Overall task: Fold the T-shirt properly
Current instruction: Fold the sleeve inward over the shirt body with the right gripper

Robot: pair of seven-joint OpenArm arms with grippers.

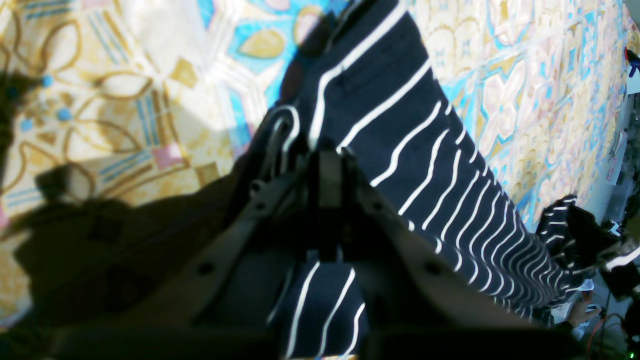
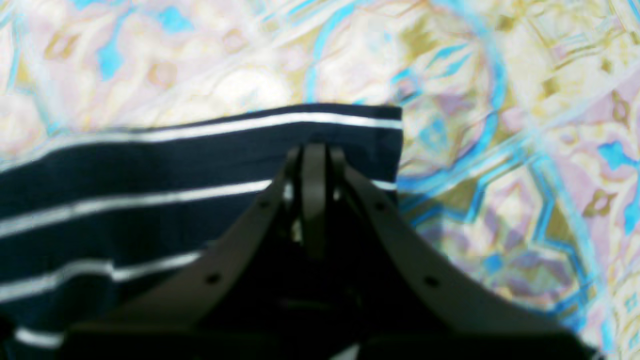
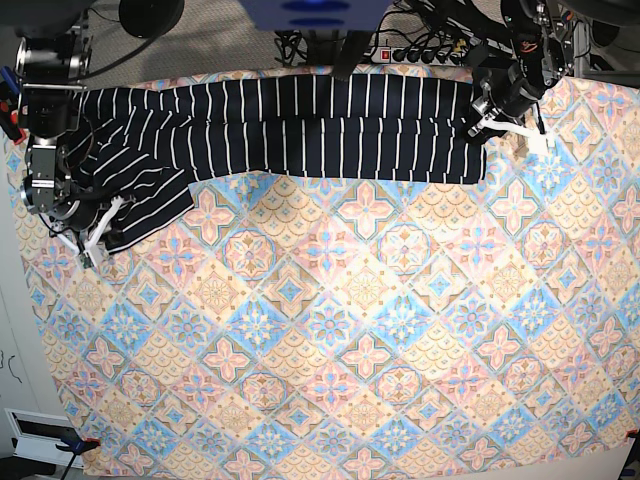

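My right gripper will let the flap's corner go on the T-shirt's bunched end (image 3: 72, 168), near the side edge of the tablecloth.
The T-shirt (image 3: 330, 125), dark navy with thin white stripes, lies stretched in a long band across the far side of the table. My left gripper (image 3: 487, 118) is at the band's right end. In the left wrist view this gripper (image 1: 327, 150) is shut on a bunched fold of the striped fabric (image 1: 400, 125). My right gripper (image 3: 95, 240) is at the lower left flap of the shirt. The right wrist view shows it (image 2: 315, 152) shut on the fabric just inside a corner of the shirt (image 2: 125, 165).
A pastel floral-tile tablecloth (image 3: 350, 330) covers most of the table. A power strip and cables (image 3: 420, 52) lie beyond the far edge. Both arm bases stand at the far corners. The table's left edge runs close to my right gripper.
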